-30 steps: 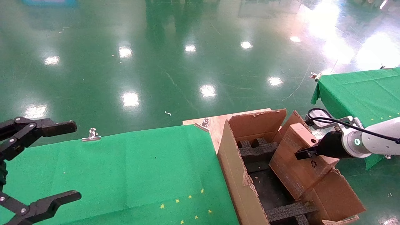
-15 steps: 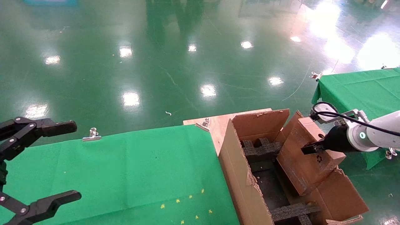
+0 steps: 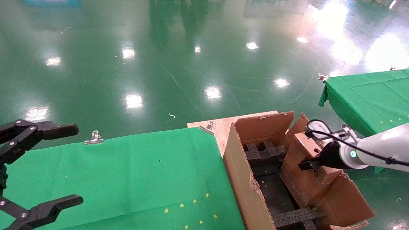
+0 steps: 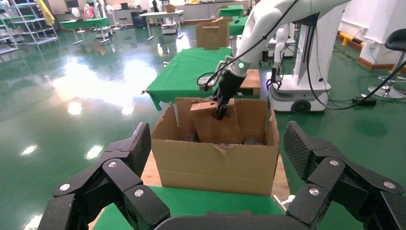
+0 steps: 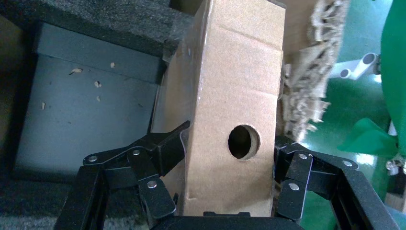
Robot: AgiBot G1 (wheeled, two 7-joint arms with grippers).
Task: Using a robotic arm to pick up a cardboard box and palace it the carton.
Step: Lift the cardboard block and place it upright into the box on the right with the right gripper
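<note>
Next, my right gripper sets the small cardboard box down along the carton's side farthest from the adjoining green table (image 3: 300, 185) (image 5: 184, 136). The box now stands tilted inside the carton.
The small cardboard box (image 3: 300, 177) stands tilted on its narrow side inside the right part of the large torn carton (image 3: 238, 172), leaning towards the right wall. My right gripper (image 3: 308, 164), on the white arm, is shut on the box's upper end. In the right wrist view its fingers (image 5: 167, 148) clamp both flat faces of the box (image 5: 234, 86), beside the round hole. Black foam inserts (image 3: 263, 153) lie in the carton. My left gripper (image 3: 78, 164) is open and empty over the green table, far left. The left wrist view shows the carton (image 4: 215, 165) and the box (image 4: 210, 129).
A green-clothed table (image 3: 134, 172) adjoins the carton's left wall. A wooden board (image 3: 220, 126) lies under the carton. Metal clips (image 3: 93, 139) hold the cloth. A second green table (image 3: 367, 95) stands at the right. Glossy green floor (image 3: 191, 64) lies beyond.
My right gripper, holding the box, shifted right and up, then came back left and lower into the carton. The left gripper has not moved.
</note>
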